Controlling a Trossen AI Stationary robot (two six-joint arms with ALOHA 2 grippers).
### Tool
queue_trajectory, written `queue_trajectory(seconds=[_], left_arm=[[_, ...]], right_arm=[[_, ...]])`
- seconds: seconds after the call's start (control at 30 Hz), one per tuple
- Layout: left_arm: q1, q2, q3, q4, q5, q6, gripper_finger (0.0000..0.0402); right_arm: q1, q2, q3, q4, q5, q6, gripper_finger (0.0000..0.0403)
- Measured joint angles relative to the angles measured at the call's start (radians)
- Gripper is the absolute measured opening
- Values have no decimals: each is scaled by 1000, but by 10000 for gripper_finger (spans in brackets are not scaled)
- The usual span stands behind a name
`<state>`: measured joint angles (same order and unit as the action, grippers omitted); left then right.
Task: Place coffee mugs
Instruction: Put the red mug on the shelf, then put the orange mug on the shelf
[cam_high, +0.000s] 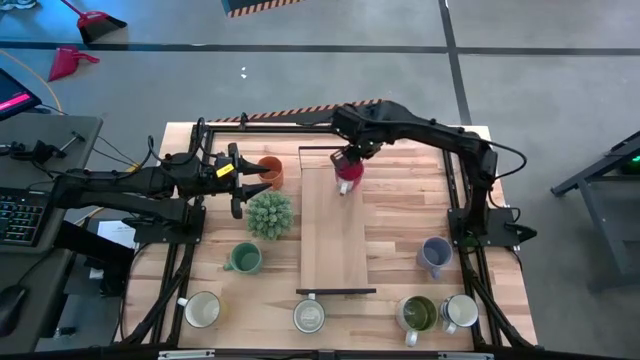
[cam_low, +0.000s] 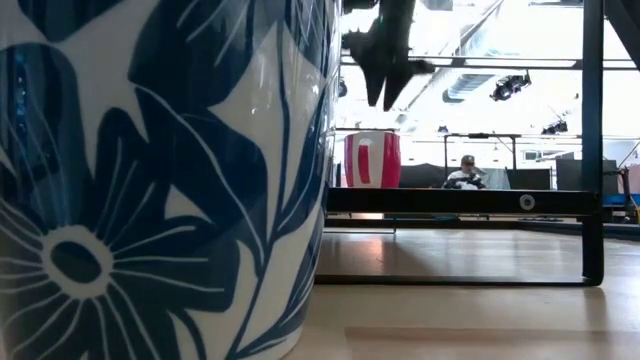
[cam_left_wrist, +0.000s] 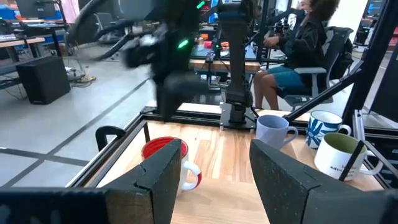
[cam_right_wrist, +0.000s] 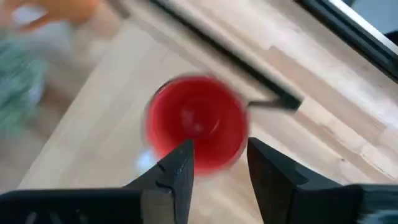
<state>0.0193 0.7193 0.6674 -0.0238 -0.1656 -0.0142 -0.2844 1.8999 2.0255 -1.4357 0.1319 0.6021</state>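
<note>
Next, my left gripper moves over to the orange mug's rim (cam_high: 272, 181), on the side that faces the spiky green plant, and closes on it there.
The pink-red mug (cam_high: 347, 176) stands upright at the far end of the wooden tray (cam_high: 335, 240); it also shows in the low view (cam_low: 372, 160) and the left wrist view (cam_left_wrist: 166, 154). My right gripper (cam_high: 351, 157) hangs open just above it, fingers pointing down and clear of the rim (cam_low: 385, 75). The right wrist view looks into the mug (cam_right_wrist: 196, 121) past the open fingers (cam_right_wrist: 221, 152). My left gripper (cam_high: 248, 180) is open and level beside the orange mug (cam_high: 272, 171), with nothing between its fingers (cam_left_wrist: 214, 155).
A spiky green plant (cam_high: 270, 214) stands left of the tray. Near the front edge stand a teal mug (cam_high: 243, 258), two white mugs (cam_high: 202, 308) (cam_high: 309, 316), an olive mug (cam_high: 417, 313), a blue-flowered mug (cam_high: 460, 312) and a lavender mug (cam_high: 434, 254). A person (cam_left_wrist: 298, 56) sits beyond the table.
</note>
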Motion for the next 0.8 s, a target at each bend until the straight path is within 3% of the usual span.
queue_trajectory(seconds=[0.2,0.4,0.5,0.6,0.8], left_arm=[[0,0,0,-1,-5,0,180],[0,0,0,-3,2,-5,180],[0,0,0,-8,9,-27,180],[0,0,0,-9,23,-37,180],[0,0,0,-17,-26,-78,180]], right_arm=[[178,-38,114,-130,130,-47,126],[366,-188,20,-110,262,-35,126],[454,-300,-123,-89,340,25,126],[530,-441,-350,-1,398,125,126],[636,-756,-827,359,437,202,126]])
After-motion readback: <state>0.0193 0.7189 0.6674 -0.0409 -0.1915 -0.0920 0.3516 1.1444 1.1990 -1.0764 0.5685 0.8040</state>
